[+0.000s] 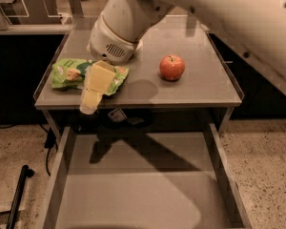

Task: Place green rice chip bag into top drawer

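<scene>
The green rice chip bag is lying on the grey tabletop, and I will close my gripper on its apple-side half [113, 81].
The green rice chip bag [69, 73] lies flat on the left side of the grey tabletop [200, 87]. My gripper [91, 98] hangs on the cream arm, above the bag's right half. It hides that part, and its tip reaches past the table's front edge. The top drawer [138, 185] is pulled out below the table, and its flat grey bottom is bare except for the arm's shadow.
A red apple [172, 67] sits on the right of the tabletop. The big white arm housing [113, 42] fills the back middle. A small white tag [115, 114] hangs under the table's front edge. A black pole [18, 194] lies on the floor at left.
</scene>
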Robot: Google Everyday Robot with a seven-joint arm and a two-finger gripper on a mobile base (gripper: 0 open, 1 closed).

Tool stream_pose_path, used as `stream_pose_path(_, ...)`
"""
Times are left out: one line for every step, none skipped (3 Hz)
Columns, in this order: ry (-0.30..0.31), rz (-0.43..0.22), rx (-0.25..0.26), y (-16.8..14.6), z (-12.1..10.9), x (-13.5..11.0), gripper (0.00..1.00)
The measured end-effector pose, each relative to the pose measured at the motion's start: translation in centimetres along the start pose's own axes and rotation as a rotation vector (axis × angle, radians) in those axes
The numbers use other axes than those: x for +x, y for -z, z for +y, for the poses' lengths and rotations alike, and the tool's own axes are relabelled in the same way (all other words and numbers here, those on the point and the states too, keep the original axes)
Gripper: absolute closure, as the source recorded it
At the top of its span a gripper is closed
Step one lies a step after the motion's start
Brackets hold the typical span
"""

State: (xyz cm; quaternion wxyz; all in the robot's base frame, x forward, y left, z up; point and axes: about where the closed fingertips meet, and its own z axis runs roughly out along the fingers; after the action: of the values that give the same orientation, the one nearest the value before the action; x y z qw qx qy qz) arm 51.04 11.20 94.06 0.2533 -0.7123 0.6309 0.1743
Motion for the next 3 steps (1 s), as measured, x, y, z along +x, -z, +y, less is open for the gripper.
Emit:
stream_pose_path(-0.018, 0.066, 0.038, -3.4, -2.7, 0.5, 0.0)
stream_pose_path(-0.07, 0.135, 0.149, -4.9, -5.8, 2.6, 0.0)
stream_pose_path(-0.136, 0.13, 0.227, -5.4, -8.1, 4.7, 0.0)
